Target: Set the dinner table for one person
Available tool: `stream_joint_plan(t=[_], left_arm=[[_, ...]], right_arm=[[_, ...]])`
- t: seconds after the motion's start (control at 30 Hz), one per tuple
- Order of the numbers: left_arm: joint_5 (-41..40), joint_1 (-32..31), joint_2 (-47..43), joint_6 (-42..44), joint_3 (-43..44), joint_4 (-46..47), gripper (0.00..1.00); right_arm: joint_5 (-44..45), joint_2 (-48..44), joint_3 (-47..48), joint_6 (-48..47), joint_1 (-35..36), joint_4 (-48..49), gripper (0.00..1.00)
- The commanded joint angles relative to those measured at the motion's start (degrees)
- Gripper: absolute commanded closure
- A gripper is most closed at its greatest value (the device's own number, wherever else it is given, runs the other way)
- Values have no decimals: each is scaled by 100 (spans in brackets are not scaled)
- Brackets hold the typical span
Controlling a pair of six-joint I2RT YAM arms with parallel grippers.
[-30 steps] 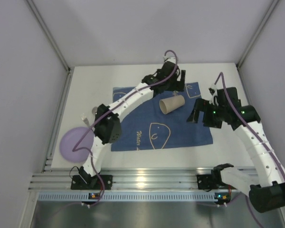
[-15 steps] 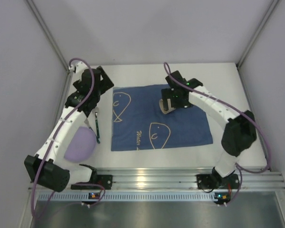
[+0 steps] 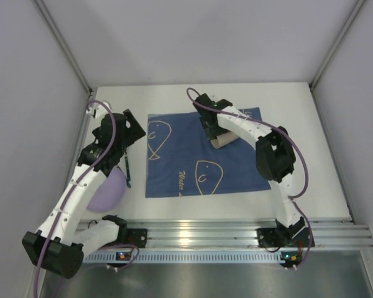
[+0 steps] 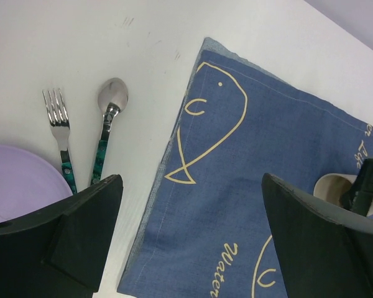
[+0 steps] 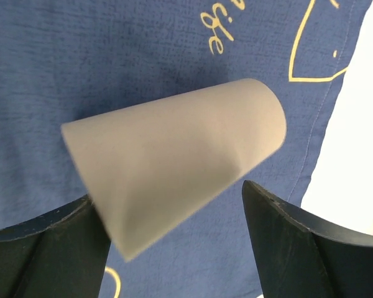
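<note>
Next, the robot's left gripper will move to the green-handled spoon and close on the spoon's neck (image 3: 126, 151) (image 4: 110, 113), just below its bowl.
A beige cup (image 3: 224, 140) lies on its side on the dark blue placemat (image 3: 193, 164), which lies on the white dinner table (image 3: 298, 112). My right gripper (image 3: 212, 130) hovers over the cup, open, its fingers on either side of the cup's wide end (image 5: 174, 180). My left gripper (image 3: 132, 131) is open and empty above the placemat's left edge (image 4: 168, 205). A fork (image 4: 59, 133) and a green-handled spoon (image 4: 109, 118) lie side by side left of the mat. A purple plate (image 3: 105, 192) lies nearer, partly under my left arm.
Grey walls enclose the table on the left, back and right. An aluminium rail (image 3: 193, 236) runs along the near edge. Bare white table shows right of the mat and behind it.
My left arm has swung from the far middle of the mat to the left side by the cutlery. My right gripper has moved left onto the cup. The cup has stayed in place.
</note>
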Motion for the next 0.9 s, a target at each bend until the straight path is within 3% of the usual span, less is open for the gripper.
stream_joint_plan(t=[0.0,0.07,0.1,0.13,0.17,0.27,0.43,0.6,0.87], left_arm=[[59,11,-158,92,95,-4,1],[76,11,-211,93,104,-57,1],[85,11,-220,75,104,-66,1],[94,11,-237,75,69,-74,1],[137,11,-246,75,51,-74,1],[243,11,-203,14,-28,-31,1],[515,11,43,-30,-20,136,1],[945,2,534,31,182,268,1],[1228,-50,870,66,350,268,1]], right_arm=[[546,377,321,-154,-6,-182,22],[625,561,505,-163,-6,-252,29],[678,589,567,-180,-6,-304,46],[826,606,689,-172,3,-340,56],[897,580,725,-189,-6,-366,76],[1100,256,726,-206,-76,-384,100],[1241,-770,568,-216,-357,-384,100],[-137,-1309,673,30,-1164,-252,100],[-2263,-291,1622,828,-2071,-674,100]])
